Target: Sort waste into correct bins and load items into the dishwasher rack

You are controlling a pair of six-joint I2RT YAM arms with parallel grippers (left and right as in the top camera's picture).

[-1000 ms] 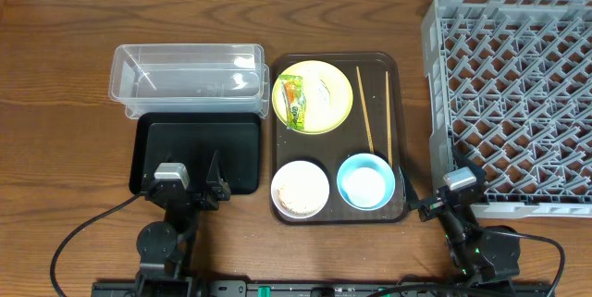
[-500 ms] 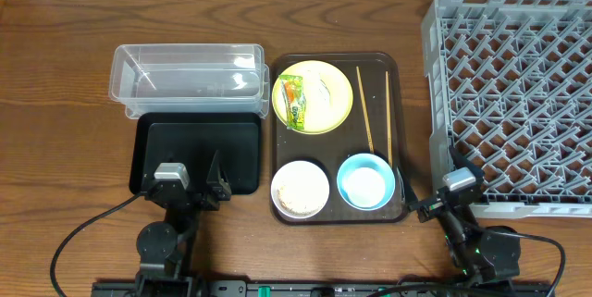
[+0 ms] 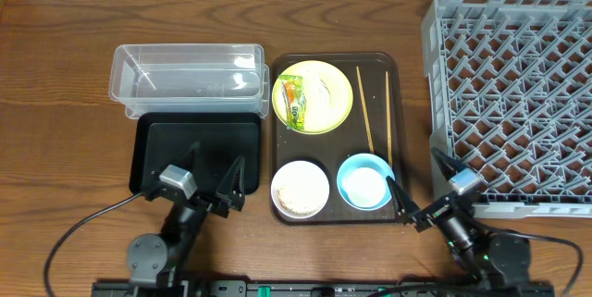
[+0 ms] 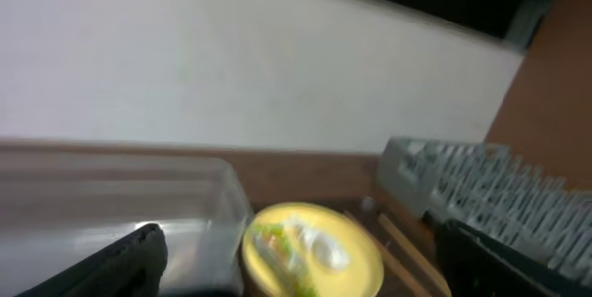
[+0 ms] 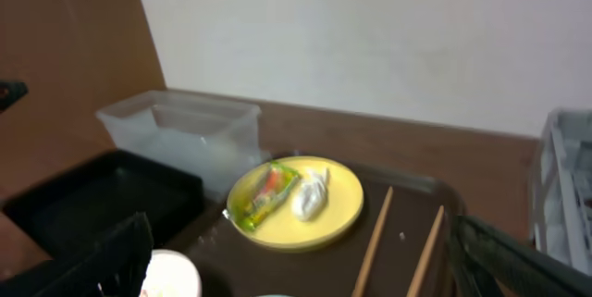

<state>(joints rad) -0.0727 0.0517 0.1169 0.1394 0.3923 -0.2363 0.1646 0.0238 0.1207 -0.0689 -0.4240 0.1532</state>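
The white cup inside the light-blue bowl is next for my left gripper, which should go there and close on the cup's rim [image 3: 349, 187].
The yellow plate [image 3: 315, 107] lies at the back of the brown tray [image 3: 333, 144] with the green-and-yellow wrapper [image 3: 293, 101] and a crumpled white tissue [image 3: 326, 91] on it. Two chopsticks [image 3: 364, 109] lie to its right. The white-pinkish bowl [image 3: 300, 189] and the light-blue bowl [image 3: 366, 182] stand at the tray's front. My left gripper [image 3: 217, 163] is open over the black tray [image 3: 199, 144]. My right gripper [image 3: 416, 179] is open by the brown tray's front right corner. The right wrist view shows the plate [image 5: 324, 218], wrapper [image 5: 264, 192] and chopsticks [image 5: 375, 232].
The clear tub [image 3: 188, 77] stands behind the black tray. The grey rack [image 3: 513, 103] fills the right side. The blurred left wrist view shows the tub [image 4: 111, 204], the plate [image 4: 356, 260] and the rack [image 4: 490, 191] ahead.
Both arms have lifted off their rest pose. The left gripper has swung right, the right gripper left toward the brown tray. No object has moved.
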